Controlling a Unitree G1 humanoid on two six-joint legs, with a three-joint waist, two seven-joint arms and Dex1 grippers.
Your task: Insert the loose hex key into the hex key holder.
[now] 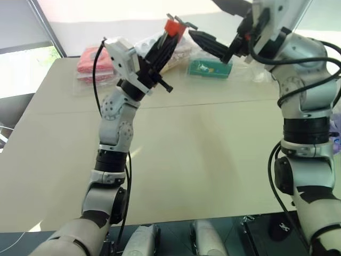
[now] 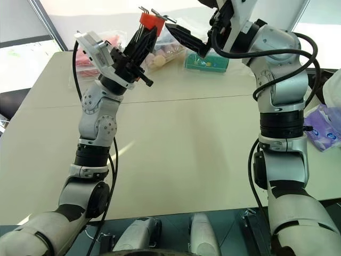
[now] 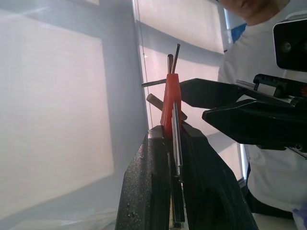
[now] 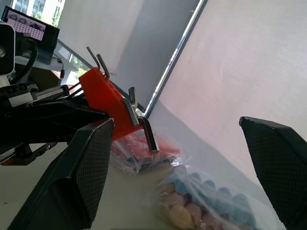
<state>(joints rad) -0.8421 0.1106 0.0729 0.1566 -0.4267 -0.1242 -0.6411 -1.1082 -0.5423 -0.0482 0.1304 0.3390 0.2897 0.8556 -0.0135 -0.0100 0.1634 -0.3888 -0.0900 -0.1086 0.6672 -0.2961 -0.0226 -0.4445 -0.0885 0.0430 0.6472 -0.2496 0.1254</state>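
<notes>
I should let go of the hex key holder with my left gripper on the bare table nearer me than the seam (image 1: 189,135), before the green box.
High above the table, my left gripper (image 1: 169,38) is shut on the red-orange hex key holder (image 1: 173,26), clamping its lower end (image 3: 170,96). Several metal keys stick out of the holder, one L-shaped key (image 4: 147,133) at its lower edge. I cannot tell which of them is the loose hex key. My right gripper (image 4: 176,123) stands wide open just right of the holder, with nothing between its fingers. One of its fingers (image 1: 210,45) points at the holder, its tip almost touching it.
At the far side of the beige table (image 1: 202,149) lie a red packet (image 1: 93,61), a clear bag of pastel items (image 1: 178,50) and a green box (image 1: 209,68). A purple packet (image 2: 322,133) lies at the right edge. A person in a white shirt (image 3: 268,62) stands at the right side of the table.
</notes>
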